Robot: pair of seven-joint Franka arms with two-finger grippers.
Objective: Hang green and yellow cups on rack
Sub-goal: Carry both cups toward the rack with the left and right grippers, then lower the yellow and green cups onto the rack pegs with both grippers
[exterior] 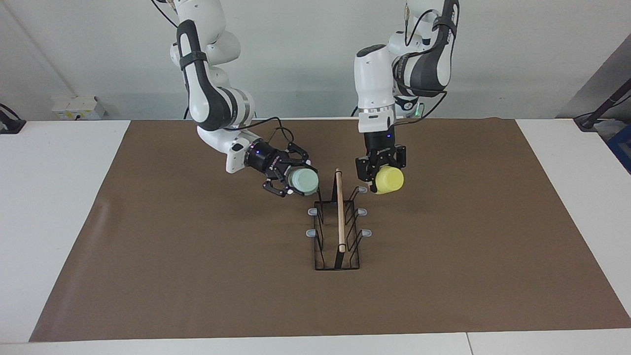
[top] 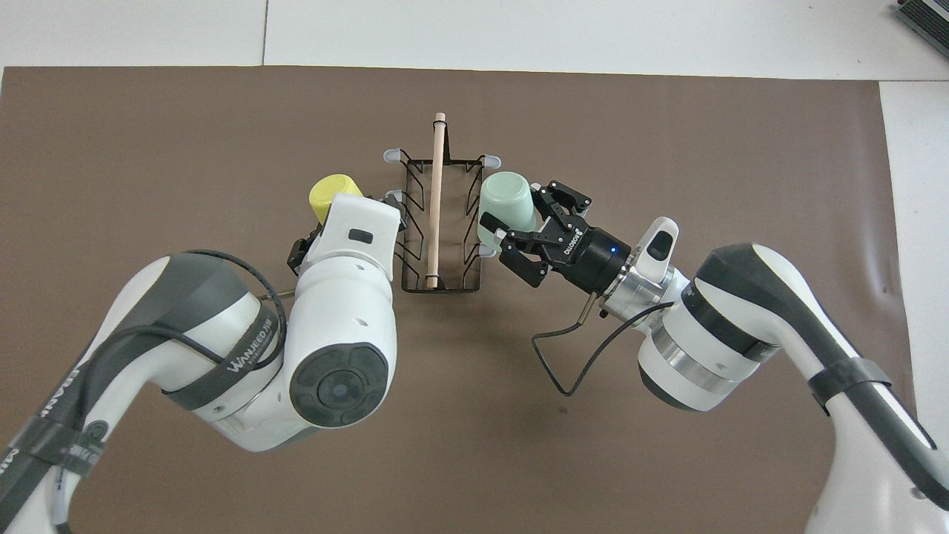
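The yellow cup is in my left gripper. It will let go of the cup on the rack's nearest peg (top: 400, 254), across the wooden rod from the green cup.
The black wire rack (exterior: 337, 231) with its wooden rod (exterior: 339, 212) stands mid-table; it also shows in the overhead view (top: 439, 222). My right gripper (exterior: 295, 181) is shut on the mint green cup (exterior: 303, 181), held tilted against the rack's corner nearest the robots on the right arm's side. The cup hides the prong there; I cannot tell if they touch. My left gripper (exterior: 382, 170) is shut on the yellow cup (exterior: 389, 180), out beside the rack (exterior: 362, 189) on the left arm's side, not yet over a prong. Overhead, the green cup (top: 507, 204) and yellow cup (top: 333, 194) flank the rack.
A brown mat (exterior: 197, 276) covers the white table (exterior: 54, 197). The two prongs on each side farther from the robots are bare (exterior: 311, 232). A black cable (top: 571, 356) loops from the right wrist above the mat.
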